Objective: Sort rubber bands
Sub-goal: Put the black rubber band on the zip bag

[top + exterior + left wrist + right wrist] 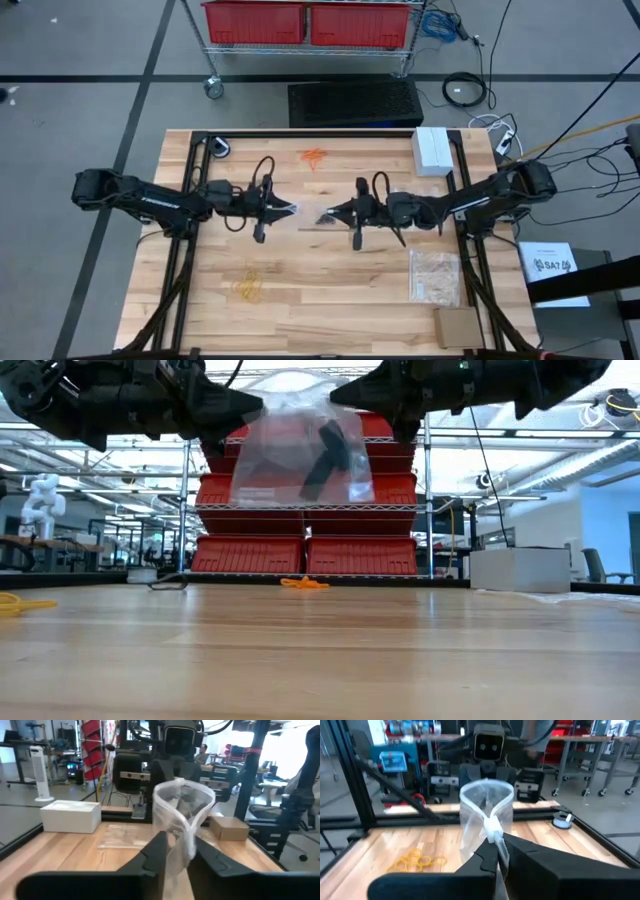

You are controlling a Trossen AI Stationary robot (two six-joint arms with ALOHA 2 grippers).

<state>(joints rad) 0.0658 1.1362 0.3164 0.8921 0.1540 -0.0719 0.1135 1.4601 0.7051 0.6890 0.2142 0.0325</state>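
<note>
My left gripper needs to close on that edge (294, 208) of the clear bag, which sits loose between its parted fingers, before my right gripper lets go of the bag's rim.
A clear plastic bag (290, 460) hangs high over the table's middle between my two grippers, with black rubber bands (325, 455) inside it. My right gripper (497, 847) comes level from the table's right and is shut on the bag. My left gripper (180, 852) comes level from the left; its fingers stand apart on either side of the bag's opposite edge (186, 837). Orange rubber bands (314, 157) lie on the table toward its far edge. Pale yellow ones (249, 287) lie at the near left. My right gripper pinches a bunched bit of the bag's rim (492, 827) between its two fingers, level from the table's right side. The bag hangs clear of the table with its mouth held open in a loop. Whether my left gripper touches the bag's edge between its fingers, I cannot tell.
A white box (432, 150) stands at the far right. A flat pile of clear bags (435, 275) and a cardboard box (457, 326) lie at the near right. A black frame (190, 250) runs along both table sides. Red bins (300, 555) stand beyond the far edge.
</note>
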